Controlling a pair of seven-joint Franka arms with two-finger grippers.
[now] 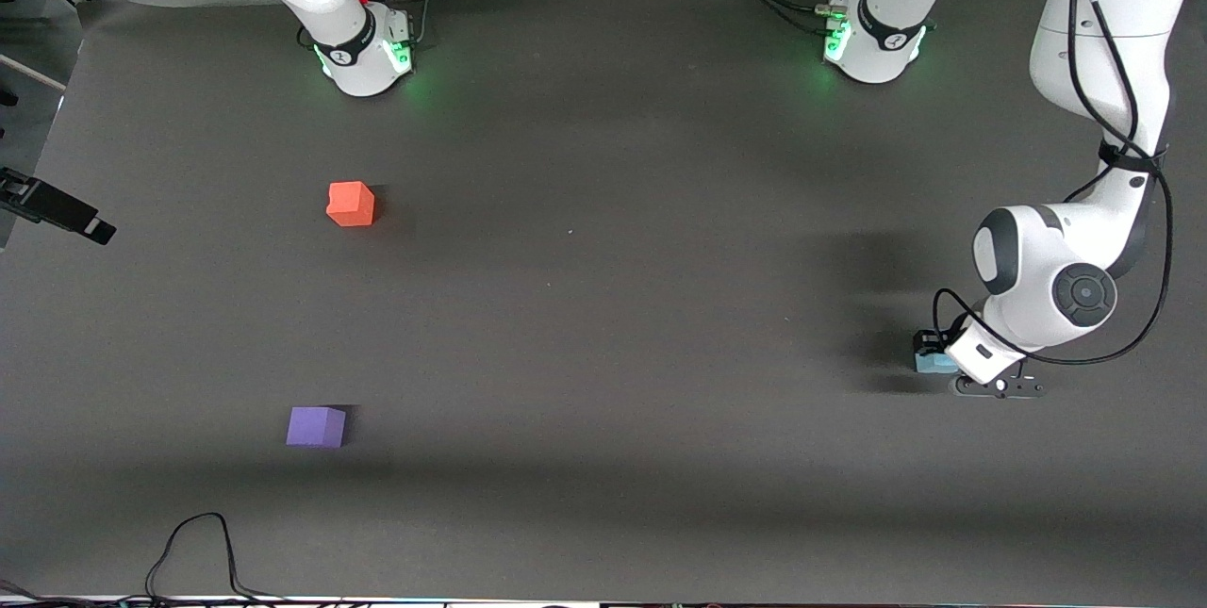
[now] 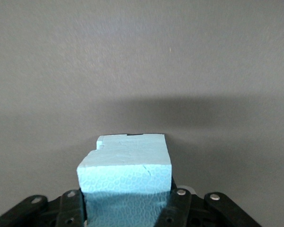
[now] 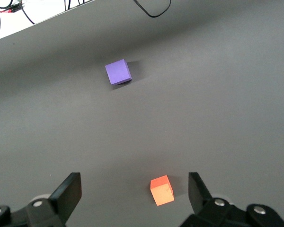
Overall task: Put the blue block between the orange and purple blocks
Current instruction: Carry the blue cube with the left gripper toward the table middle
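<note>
Next, my left gripper lets go of the blue block on the open middle of the table (image 1: pixel 583 253), roughly level with the orange block.
The blue block (image 1: pixel 932 363) is held up above the dark table near the left arm's end. My left gripper (image 1: pixel 940 355) is raised above the table with its fingers pressed against the block's two sides; in the left wrist view the block (image 2: pixel 125 165) fills the space between the fingers (image 2: pixel 180 208). The orange block (image 1: pixel 351 204) and the purple block (image 1: pixel 316 426) lie toward the right arm's end, the purple one nearer the front camera. My right gripper (image 3: pixel 135 194) is open and empty, high over the orange block (image 3: pixel 162 190), with the purple block (image 3: pixel 118 72) also in view. It waits.
My right gripper juts in at the front view's left edge. A black cable (image 1: pixel 198 547) loops along the table's near edge. The two arm bases (image 1: pixel 363 52) (image 1: pixel 877 38) stand along the top.
</note>
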